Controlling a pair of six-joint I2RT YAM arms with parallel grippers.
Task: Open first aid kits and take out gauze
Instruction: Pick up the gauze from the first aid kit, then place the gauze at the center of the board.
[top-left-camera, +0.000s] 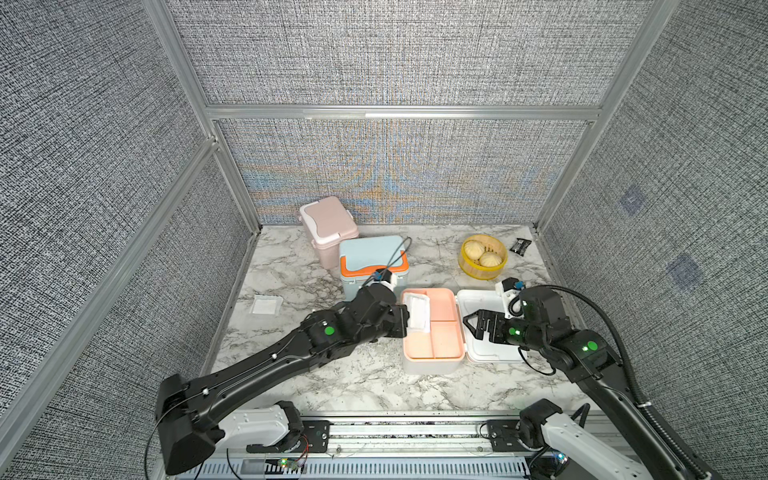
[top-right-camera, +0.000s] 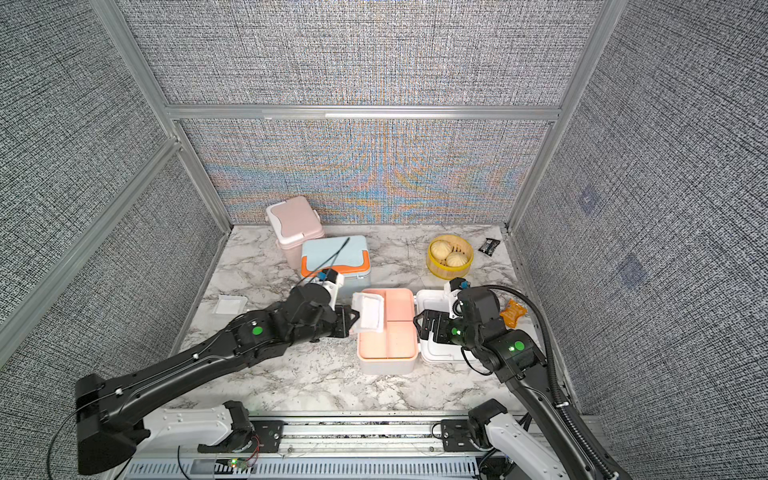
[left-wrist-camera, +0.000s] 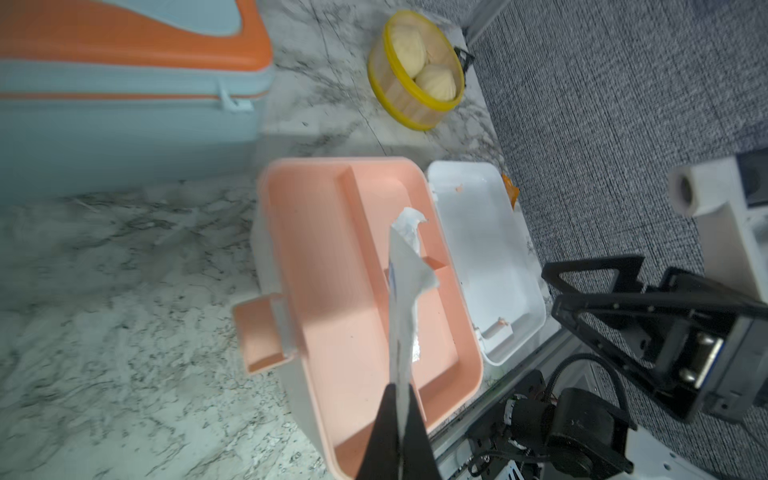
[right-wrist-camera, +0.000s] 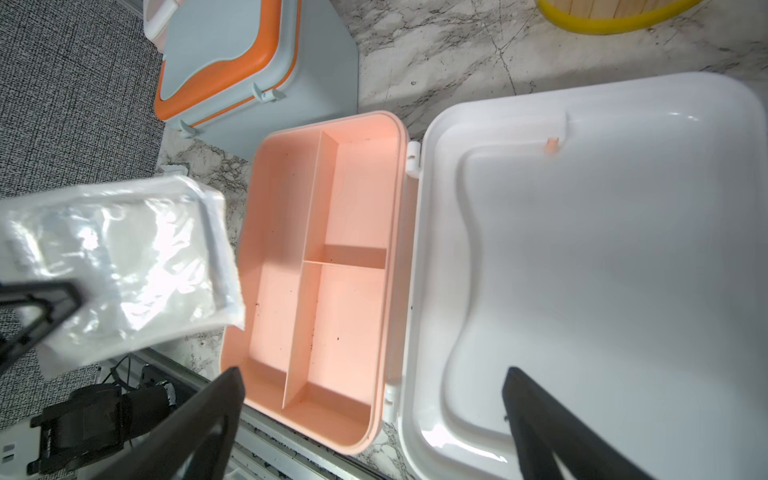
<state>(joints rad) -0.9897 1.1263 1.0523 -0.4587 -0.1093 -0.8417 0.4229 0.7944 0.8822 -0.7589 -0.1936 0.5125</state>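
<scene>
I will use my left gripper to put the wrapped gauze pad down and let go of it on the marble (top-left-camera: 301, 301) between the flat gauze pad and the blue kit.
The white first aid kit with a peach tray (top-left-camera: 446, 336) lies open mid-table, its lid (top-left-camera: 486, 349) flipped to the right. My left gripper (top-left-camera: 405, 320) is shut on a wrapped gauze pad (top-left-camera: 417, 313), held edge-on above the tray's left side (left-wrist-camera: 401, 282). The same gauze pad (right-wrist-camera: 124, 266) hangs beside the tray in the right wrist view. My right gripper (top-left-camera: 471, 322) stands open over the lid, holding nothing. A second gauze pad (top-left-camera: 266, 305) lies flat at the table's left. The blue kit (top-left-camera: 372, 264) and pink kit (top-left-camera: 328, 228) stand closed at the back.
A yellow basket with buns (top-left-camera: 482, 255) sits at the back right, with a black packet (top-left-camera: 520, 246) beyond it. An orange wrapper (top-right-camera: 513, 312) lies right of the lid. Grey walls enclose three sides of the marble table (top-left-camera: 332, 386).
</scene>
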